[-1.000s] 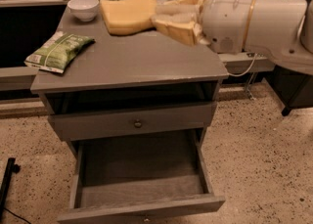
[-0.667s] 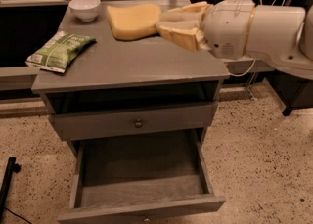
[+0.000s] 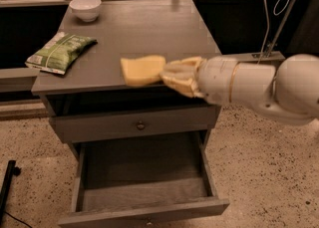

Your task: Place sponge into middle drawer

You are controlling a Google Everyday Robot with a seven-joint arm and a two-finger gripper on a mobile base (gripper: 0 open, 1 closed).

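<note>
The robot's gripper should release the sponge around the centre of the open middle drawer's dark bottom [image 3: 161, 177].
The pale-yellow sponge [image 3: 142, 70] is held in the air over the front edge of the grey cabinet top [image 3: 134, 30]. My gripper [image 3: 167, 76] comes in from the right on a white arm and is shut on the sponge's right end. Below, the middle drawer [image 3: 144, 192] is pulled out and open, with a dark floor and low grey side walls. The sponge is above and behind the drawer's opening.
A green snack bag [image 3: 60, 52] lies on the left of the cabinet top. A white bowl [image 3: 85, 8] stands at the back left. The shut upper drawer front [image 3: 140, 125] has a small round knob. Speckled floor lies around the cabinet.
My gripper has carried the sponge from the back of the cabinet top forward and down to its front edge. The view has not shifted.
</note>
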